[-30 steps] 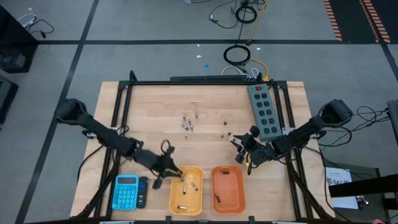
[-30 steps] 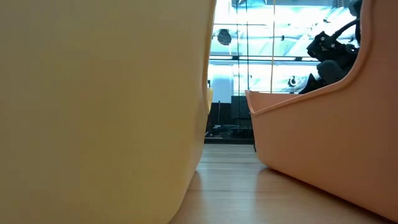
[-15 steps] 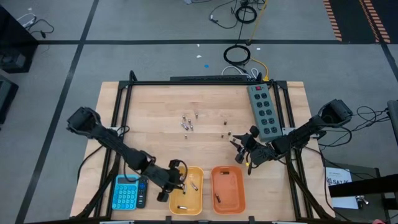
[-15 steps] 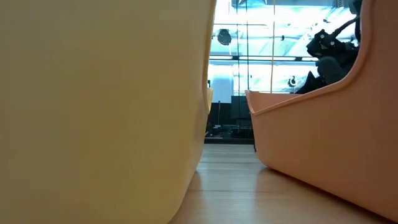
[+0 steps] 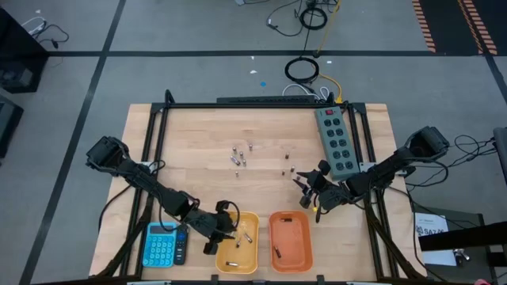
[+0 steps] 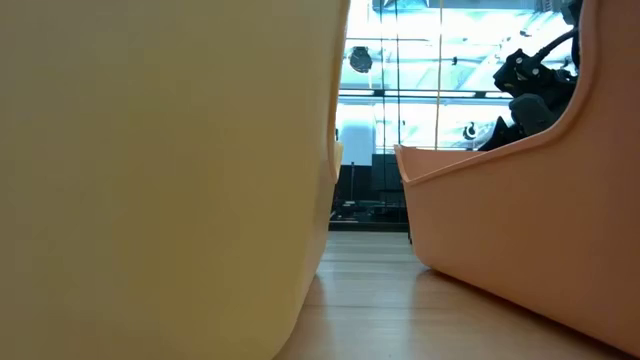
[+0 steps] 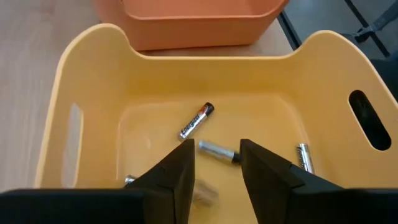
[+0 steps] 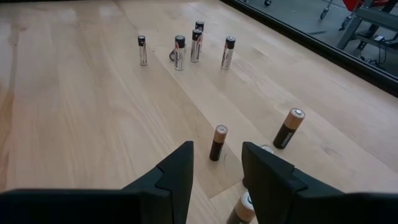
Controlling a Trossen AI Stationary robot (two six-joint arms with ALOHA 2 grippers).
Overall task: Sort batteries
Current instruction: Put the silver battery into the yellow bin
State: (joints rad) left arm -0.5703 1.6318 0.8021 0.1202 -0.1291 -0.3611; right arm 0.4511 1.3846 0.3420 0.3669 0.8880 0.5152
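My left gripper moves in next and closes on the upper part of the silvery battery [image 5: 237, 172] that stands alone on the table, closest to the yellow bin.
My left gripper [image 7: 216, 167] hangs open over the yellow bin [image 7: 93, 74], also seen in the high view [image 5: 225, 233]. Silvery batteries lie on the bin's floor: one [image 7: 217, 151] right beyond the fingertips, another [image 7: 196, 121] farther in, a third [image 7: 303, 155] near the wall. My right gripper [image 8: 216, 174] is open, low over the table [image 5: 306, 192]. A dark copper-topped battery [image 8: 217, 142] stands just ahead of its fingers, two more [image 8: 289, 128] [image 8: 244, 210] beside it. Several silvery batteries [image 8: 180, 52] stand farther off [image 5: 239, 154].
The orange bin [image 5: 309, 237] sits right of the yellow bin [image 5: 256, 255], with two dark batteries [image 5: 276, 253] inside. A blue calculator [image 5: 161, 244] lies at the near left. A grey power strip [image 5: 336, 141] lies at the far right. Bare wood lies between the battery clusters.
My left gripper has moved from the yellow bin's far left corner toward the table's near edge and a little right, and now stands over the bin. Most of that travel was in the first half second. The right arm has kept still.
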